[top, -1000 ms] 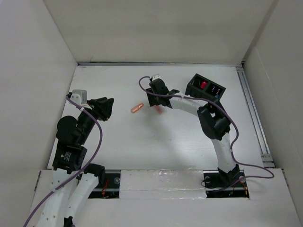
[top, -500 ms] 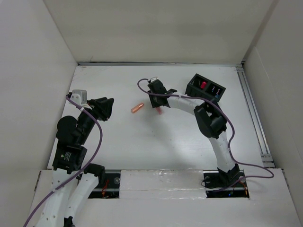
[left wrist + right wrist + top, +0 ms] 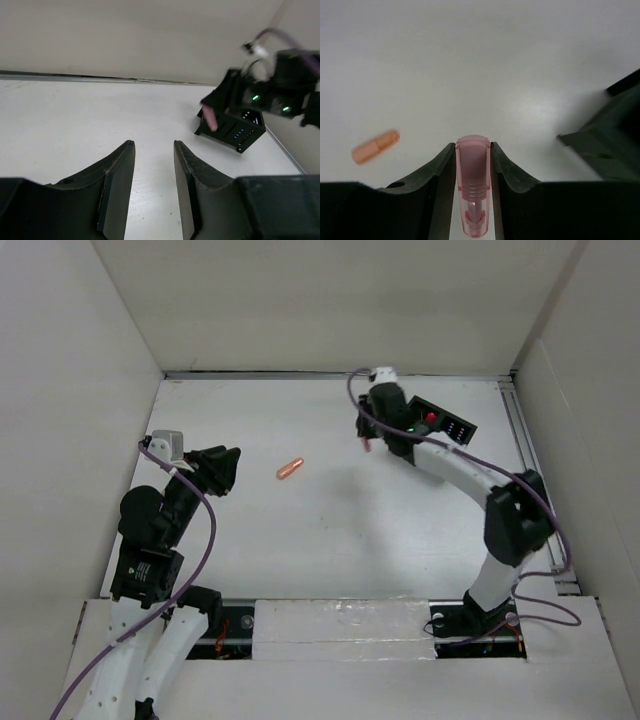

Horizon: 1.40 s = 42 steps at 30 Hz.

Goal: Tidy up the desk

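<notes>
My right gripper needs to release the pink piece inside the black organizer box, in the compartment (image 3: 458, 432) next to the red item.
The white desk (image 3: 330, 530) carries an orange cap-like piece (image 3: 290, 469), seen at left in the right wrist view (image 3: 375, 147). My right gripper (image 3: 473, 146) is shut on a clear pink marker cap (image 3: 473, 175), held above the desk just left of the black organizer box (image 3: 440, 420); the pink piece shows in the top view (image 3: 366, 444) and the left wrist view (image 3: 211, 117). My left gripper (image 3: 154, 145) is open and empty, hovering at the desk's left side (image 3: 222, 468), pointing toward the box (image 3: 235, 132).
Upright white wall panels enclose the desk on three sides. A metal rail (image 3: 535, 480) runs along the right edge. The organizer box holds a red item (image 3: 431, 419). The box's corner shows at right in the right wrist view (image 3: 610, 145).
My right gripper has lifted the pink cap from beside the orange piece and swung back and right to the organizer box. The left arm has not moved.
</notes>
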Motion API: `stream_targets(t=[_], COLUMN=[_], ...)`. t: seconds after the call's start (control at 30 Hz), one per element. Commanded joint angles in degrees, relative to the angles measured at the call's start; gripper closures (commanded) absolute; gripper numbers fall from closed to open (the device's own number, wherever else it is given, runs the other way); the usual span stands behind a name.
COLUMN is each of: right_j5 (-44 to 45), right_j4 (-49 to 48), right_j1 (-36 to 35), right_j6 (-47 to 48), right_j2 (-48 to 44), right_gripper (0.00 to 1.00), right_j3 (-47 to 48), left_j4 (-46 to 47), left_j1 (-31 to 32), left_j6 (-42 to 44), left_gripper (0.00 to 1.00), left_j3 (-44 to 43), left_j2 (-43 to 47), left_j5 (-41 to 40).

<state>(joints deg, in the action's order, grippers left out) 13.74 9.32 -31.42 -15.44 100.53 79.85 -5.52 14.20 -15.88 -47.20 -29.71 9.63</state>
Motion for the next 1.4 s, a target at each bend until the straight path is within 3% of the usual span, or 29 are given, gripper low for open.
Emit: stream_targets(t=[0.0,0.2,0.43,0.9,1.03,1.17,1.27,1.33,1.37], right_j5=[8.01,18.17,22.48,28.18,28.36,28.37,26.61,24.95,21.89], right_j4=[-12.19,-20.04,-22.25,-18.55,-18.29,-18.20,-18.38,-17.24,-17.23], right_j1=[7.38,18.22,24.91,22.11,20.44,17.80,15.43,13.59,10.71], right_j6=[-2.31,-5.56,-6.00,-3.19,-3.10,-3.10,-2.40,-2.23,-2.31], right_j2=[-12.40,-19.58,-16.52,-6.23,-6.40,-9.73,-12.28,-13.34,-13.95], right_gripper=[0.81,0.80,0.80,0.78,0.62,0.36,0.31,0.36,0.54], right_j3=[-4.75,-14.54,-16.49,-13.67,-13.41,-13.76,-13.41,-13.06,-13.14], left_j4=[2.27,2.53,2.36,2.44,2.36,2.44,2.27,2.36,2.27], left_j1=[0.22,0.22,0.22,0.22,0.22,0.22,0.22,0.22,0.22], left_j6=[0.23,0.06,0.06,0.06,0.06,0.15,0.15,0.15,0.15], left_gripper=[0.67,0.67,0.67,0.67,0.67,0.67,0.67,0.67,0.67], left_j3=[-0.08,0.09,0.00,0.00,0.00,0.00,0.00,0.09,0.09], left_j2=[0.97,0.98,1.06,0.89,0.71,0.45,0.53,0.62,0.62], left_j5=[0.74,1.36,1.36,1.09,1.18,1.01,1.01,0.92,0.66])
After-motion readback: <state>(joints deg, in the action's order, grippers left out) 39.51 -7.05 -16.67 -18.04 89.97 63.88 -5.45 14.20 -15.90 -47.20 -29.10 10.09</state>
